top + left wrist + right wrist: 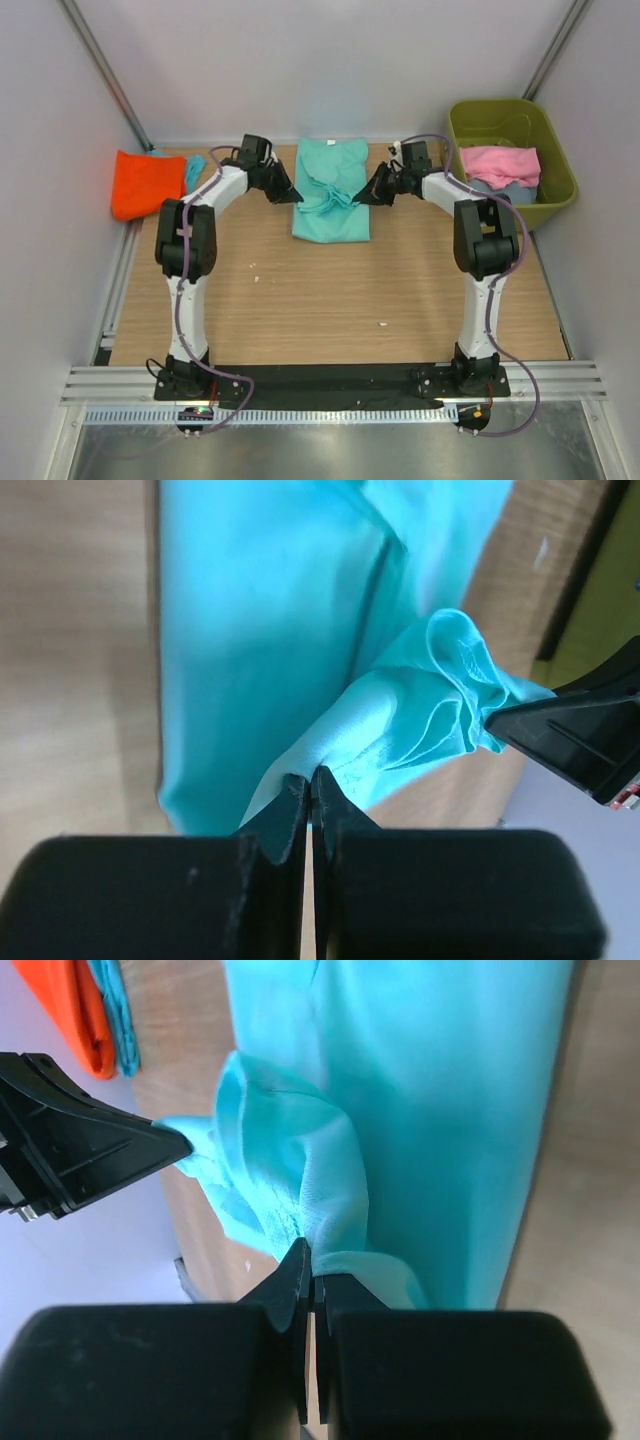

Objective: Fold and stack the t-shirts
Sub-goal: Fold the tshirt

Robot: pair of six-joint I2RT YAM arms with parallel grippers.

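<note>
My grippers are holding a bunched fold across the middle of the teal t-shirt, so I will put it down, take the front corners [297,235] and pull the shirt tight.
A teal t-shirt [331,190] lies lengthwise at the back middle of the table, part folded. My left gripper [293,195] is shut on its left edge and lifts a bunched fold [420,720]. My right gripper [362,195] is shut on its right edge and lifts the same bunch [290,1160]. The two grippers face each other across the shirt. An orange t-shirt [146,183] lies folded at the back left on another teal piece [194,170]. A pink t-shirt [500,163] lies on a pale blue one [500,187] in the bin.
An olive-green plastic bin [555,190] stands at the back right. White walls close the table on three sides. The wooden table [330,300] shows bare wood in front of the shirt. Each wrist view shows the other gripper's black fingers [585,730], [70,1150].
</note>
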